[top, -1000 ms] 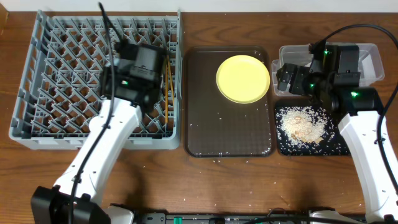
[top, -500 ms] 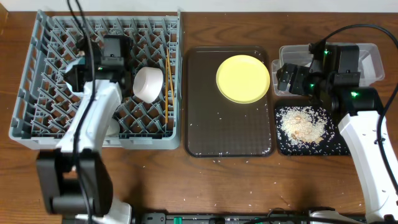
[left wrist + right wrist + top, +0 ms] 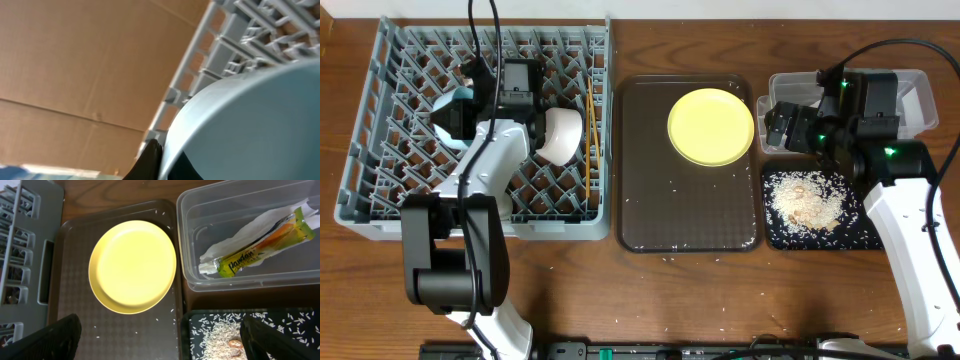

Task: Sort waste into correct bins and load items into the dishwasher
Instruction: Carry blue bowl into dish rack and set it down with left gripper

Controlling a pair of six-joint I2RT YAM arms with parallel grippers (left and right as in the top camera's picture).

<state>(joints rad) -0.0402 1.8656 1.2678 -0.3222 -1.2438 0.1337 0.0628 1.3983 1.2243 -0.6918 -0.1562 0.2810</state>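
My left gripper needs to set the light blue bowl free in the middle of the grey dish rack [image 3: 484,131], closer to the white bowl.
My left gripper [image 3: 463,112] is over the left part of the grey dish rack [image 3: 380,190], shut on the rim of the light blue bowl [image 3: 453,108]. The bowl fills the lower right of the left wrist view [image 3: 250,125], with one black finger [image 3: 151,159] outside its rim. A white bowl [image 3: 560,135] lies in the rack, with the chopsticks [image 3: 588,125] at its right side. The yellow plate [image 3: 710,126] [image 3: 132,267] sits on the brown serving tray [image 3: 660,200]. My right gripper [image 3: 782,128] [image 3: 165,340] hangs open and empty over the tray's right edge. The small white cup is hidden.
The clear tub [image 3: 920,95] [image 3: 200,275] holds the white napkin [image 3: 225,247] and the green-and-yellow wrapper [image 3: 260,250]. The black tray [image 3: 850,235] [image 3: 192,345] holds a heap of rice [image 3: 805,200]. Loose grains lie on the brown tray and the table's front.
My left arm swung from the rack's right side to its back left, uncovering the white bowl in the rack. It now holds the blue bowl. The right arm has not moved.
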